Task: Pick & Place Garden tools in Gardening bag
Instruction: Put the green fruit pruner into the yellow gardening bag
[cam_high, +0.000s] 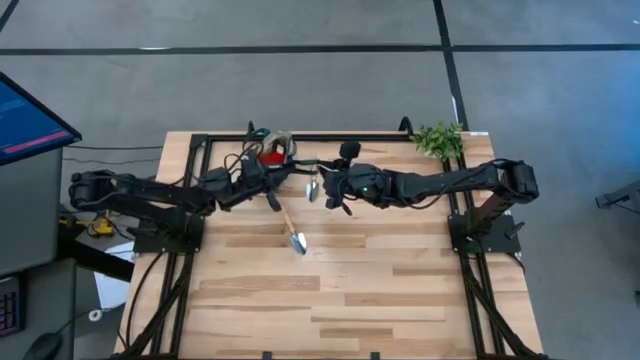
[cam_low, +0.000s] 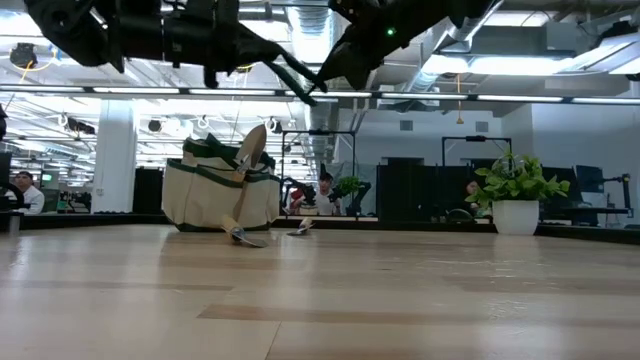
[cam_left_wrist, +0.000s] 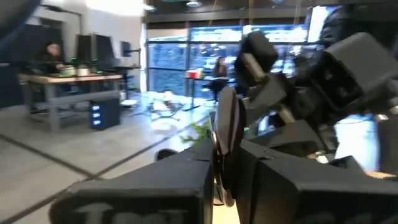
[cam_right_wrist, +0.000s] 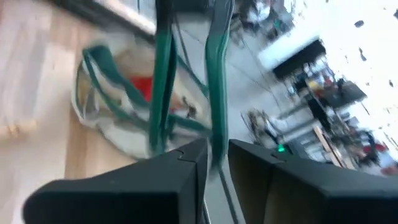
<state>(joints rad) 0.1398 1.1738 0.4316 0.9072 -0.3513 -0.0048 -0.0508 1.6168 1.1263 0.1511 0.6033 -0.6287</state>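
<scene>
The robot's left gripper will release the dark narrow piece inside the beige gardening bag (cam_high: 271, 161), by the red piece.
The beige gardening bag (cam_high: 272, 150) with green trim stands at the table's far side, with a red piece (cam_high: 270, 155) inside; it also shows in the low view (cam_low: 215, 195). A wooden-handled trowel (cam_high: 290, 228) lies flat on the table in front of the bag. A second trowel (cam_high: 312, 188) lies beside it. My left gripper (cam_high: 268, 193) is above the table beside the bag, shut on a dark narrow piece (cam_left_wrist: 227, 137). My right gripper (cam_high: 325, 183) is to the bag's right, shut on the green handles of the fruit pruner. My left gripper pinches a dark narrow piece (cam_left_wrist: 227, 124) between its two fingers; the piece stands up past the fingertips. I cannot tell whether it is a strap or a tool. My right gripper pinches the green fruit pruner's handles (cam_right_wrist: 214, 134) between its two fingers, coming from the table's right. The pruner's green handles run from the right fingers toward my left gripper, and the bag (cam_right_wrist: 118, 106) rests on the table.
A leafy green plant in a white pot (cam_high: 438, 138) stands at the table's far right corner. A monitor (cam_high: 30, 120) stands off the table's left side. The near half of the wooden table (cam_high: 330, 300) is bare. People sit at desks in the room behind.
</scene>
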